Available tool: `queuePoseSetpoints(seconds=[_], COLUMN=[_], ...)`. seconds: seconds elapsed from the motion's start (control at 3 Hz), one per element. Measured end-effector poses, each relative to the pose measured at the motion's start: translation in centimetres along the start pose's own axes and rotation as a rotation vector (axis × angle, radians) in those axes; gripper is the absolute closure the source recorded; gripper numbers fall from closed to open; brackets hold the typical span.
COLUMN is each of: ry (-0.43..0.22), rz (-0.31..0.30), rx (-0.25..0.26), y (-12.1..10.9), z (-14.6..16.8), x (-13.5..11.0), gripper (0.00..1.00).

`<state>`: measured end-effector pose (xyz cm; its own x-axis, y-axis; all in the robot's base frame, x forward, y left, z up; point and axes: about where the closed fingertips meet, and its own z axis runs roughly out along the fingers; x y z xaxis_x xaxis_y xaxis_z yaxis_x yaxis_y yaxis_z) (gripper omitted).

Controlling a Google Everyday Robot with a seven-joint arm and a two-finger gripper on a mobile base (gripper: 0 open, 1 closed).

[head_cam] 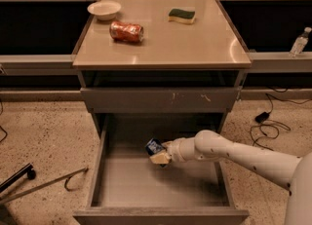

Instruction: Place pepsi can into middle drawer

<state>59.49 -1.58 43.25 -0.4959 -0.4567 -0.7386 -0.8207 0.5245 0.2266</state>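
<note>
Next, my gripper lets go of the pepsi can on the grey bottom near the centre of the open middle drawer (pixel 158 167).
The pepsi can (pixel 154 146), small and blue, is held in my gripper (pixel 158 154) inside the open middle drawer (pixel 122 182). The can is tilted and sits a little above the drawer's grey floor, near the middle toward the back. My white arm reaches in from the right. The gripper is shut on the can. The drawer is pulled fully out, wide and grey with low side walls.
On the cabinet top lie an orange-red can (pixel 126 31) on its side, a white bowl (pixel 104 9) and a green-and-yellow sponge (pixel 182 15). A closed grey drawer front with white scratches (pixel 161 100) is above. A clear bottle (pixel 299 42) stands far right. Cables lie on the floor.
</note>
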Motion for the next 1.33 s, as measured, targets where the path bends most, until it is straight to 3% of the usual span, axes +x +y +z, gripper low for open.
queuePoseSetpoints(seconds=[0.33,1.0,1.33], ry=[0.053,0.159,0.163], rz=[0.010,0.039,0.038], rx=[-0.042,-0.125,-0.132], y=[0.4,3.6,3.8], z=[1.1,-0.8,-0.8], x=[2.1,4.6,4.6], gripper=[1.00,1.00,0.81])
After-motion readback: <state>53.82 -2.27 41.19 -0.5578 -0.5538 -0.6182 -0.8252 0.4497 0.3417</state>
